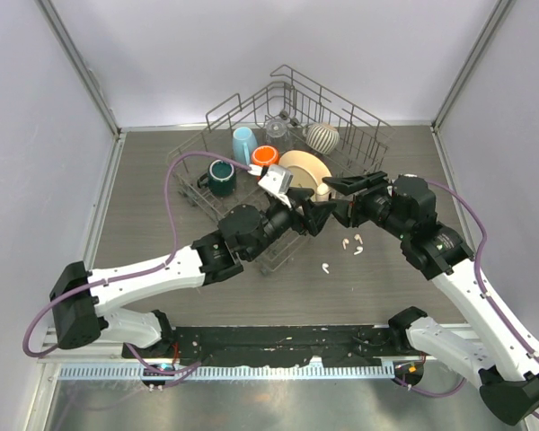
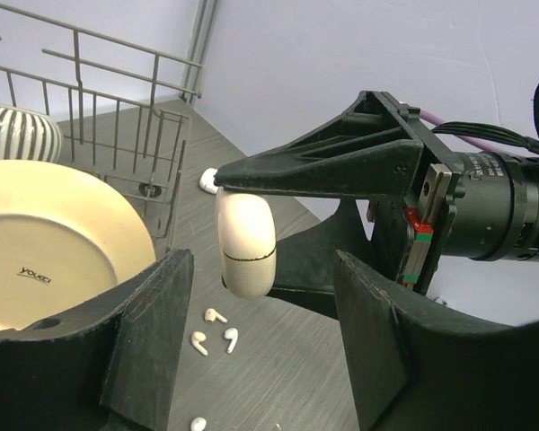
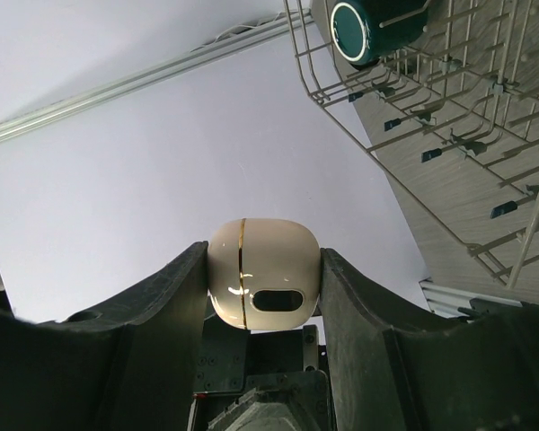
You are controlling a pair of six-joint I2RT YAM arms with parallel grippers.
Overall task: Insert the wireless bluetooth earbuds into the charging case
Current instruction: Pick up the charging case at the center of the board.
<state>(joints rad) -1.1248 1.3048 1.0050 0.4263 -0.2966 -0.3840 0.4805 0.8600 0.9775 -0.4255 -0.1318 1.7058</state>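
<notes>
My right gripper is pinching the charging case across its gold seam to keep the lid shut, so next my left gripper grabs the case's sides [image 2: 246,235] before the lid opens.
A cream charging case [image 3: 262,274] with a gold seam, its lid closed, sits pinched between the two fingers of my right gripper [image 3: 262,292], above the table. The left wrist view shows the same case [image 2: 245,244] hanging from the right gripper's fingers [image 2: 323,166]. My left gripper [image 2: 269,346] faces it with its jaws apart, a gap on each side, touching nothing. Small white earbuds [image 2: 215,315] [image 2: 198,342] [image 2: 230,338] lie loose on the table below, with one more [image 2: 198,423] nearer. From above, the earbuds [image 1: 352,242] [image 1: 325,267] lie just in front of the two grippers [image 1: 310,214] [image 1: 334,199].
A wire dish rack [image 1: 359,112] stands at the back, holding a cream plate [image 1: 305,171], a teal mug [image 1: 221,177], a blue cup [image 1: 244,144], an orange cup [image 1: 265,155] and a striped cup [image 1: 322,136]. The rack's front corner lies under the left arm.
</notes>
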